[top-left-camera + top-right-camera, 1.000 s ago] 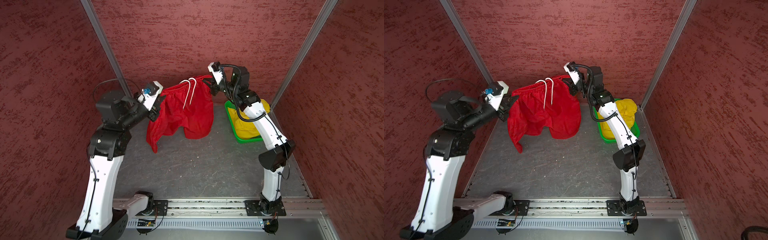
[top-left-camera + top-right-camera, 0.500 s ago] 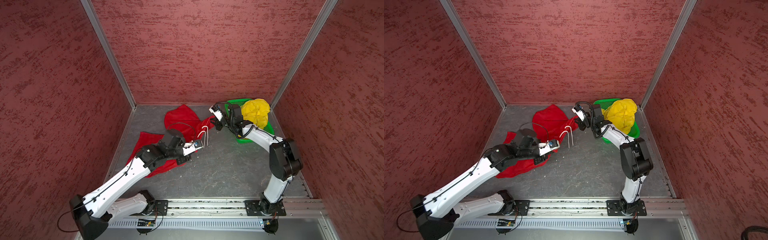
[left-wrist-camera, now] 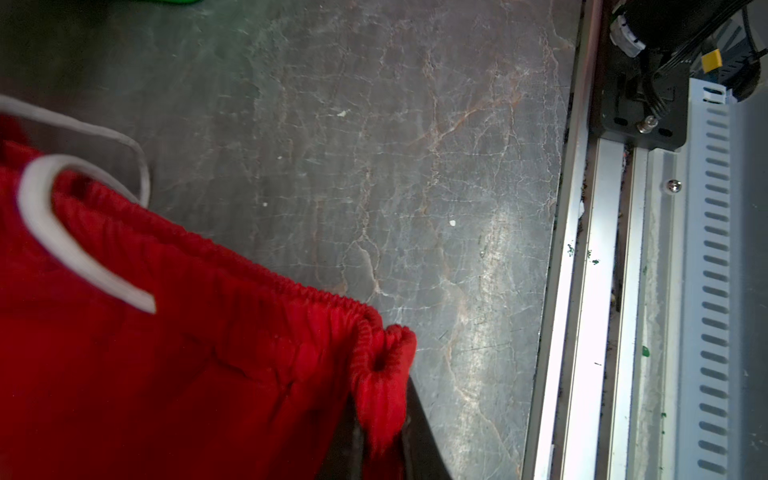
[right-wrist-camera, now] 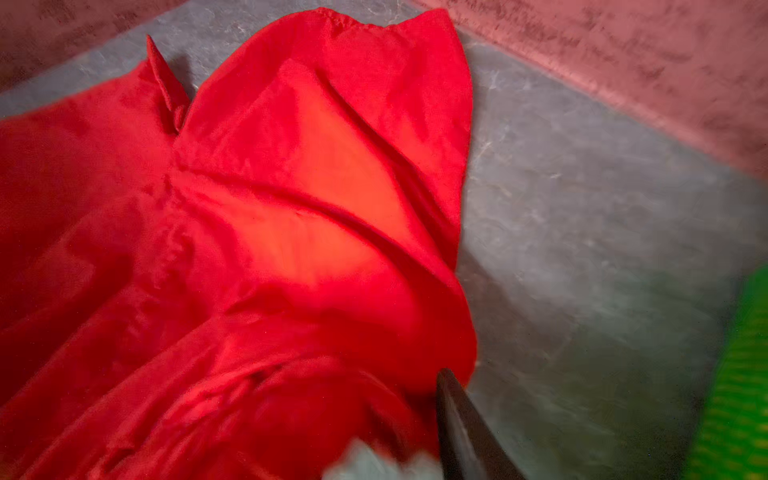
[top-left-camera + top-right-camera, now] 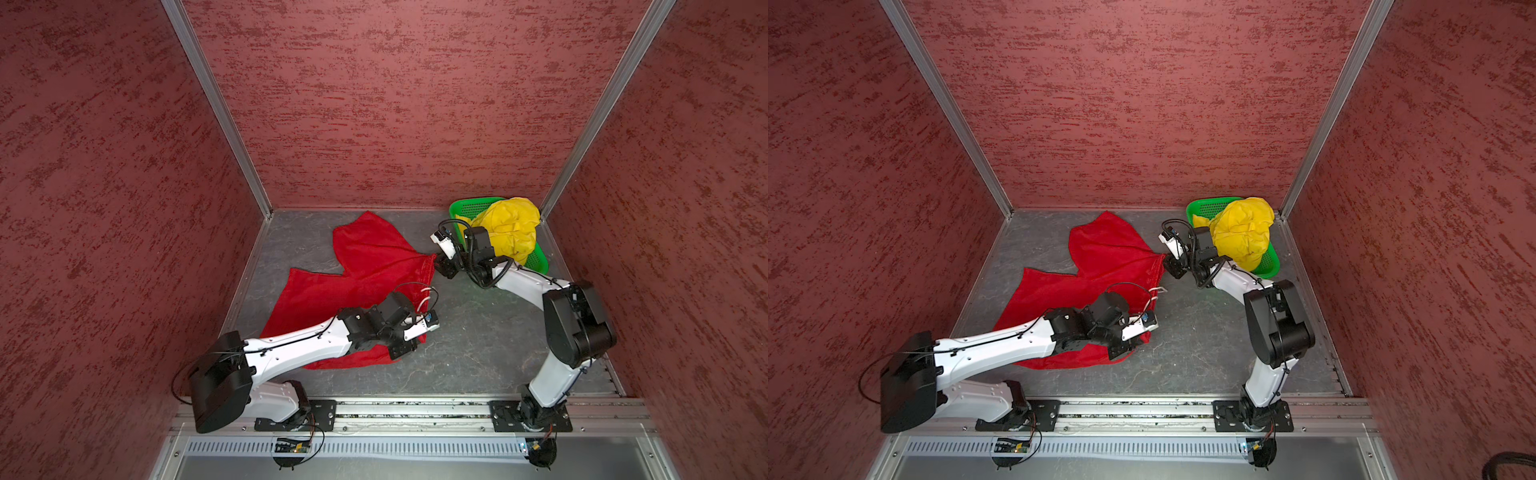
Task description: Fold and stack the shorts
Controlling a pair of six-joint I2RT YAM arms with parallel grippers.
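Observation:
The near waistband corner bunches in the robot's left gripper, so it should open, take the cloth just inside the waistband (image 3: 308,372) and pull the red shorts out flat.
The red shorts (image 5: 365,274) (image 5: 1100,266) lie spread on the grey table, legs toward the left and the waistband toward the right. My left gripper (image 5: 405,351) (image 3: 380,436) is shut on the near waistband corner (image 3: 382,353), beside the white drawstring (image 3: 62,232). My right gripper (image 5: 440,266) (image 4: 386,395) sits at the far waistband corner. Its jaws stand apart, with red cloth (image 4: 291,208) draped between them; one dark finger (image 4: 457,415) shows and the other is hidden. The yellow shorts (image 5: 511,228) (image 5: 1241,232) lie bunched in the basket.
The green basket (image 5: 469,206) (image 4: 735,374) stands in the back right corner, just behind my right wrist. Red walls close in three sides. A metal rail (image 5: 415,409) (image 3: 594,291) runs along the front edge, close to my left gripper.
Both grippers held the red shorts up by the waistband a second ago. They have come down and laid them on the table. The right jaws have parted.

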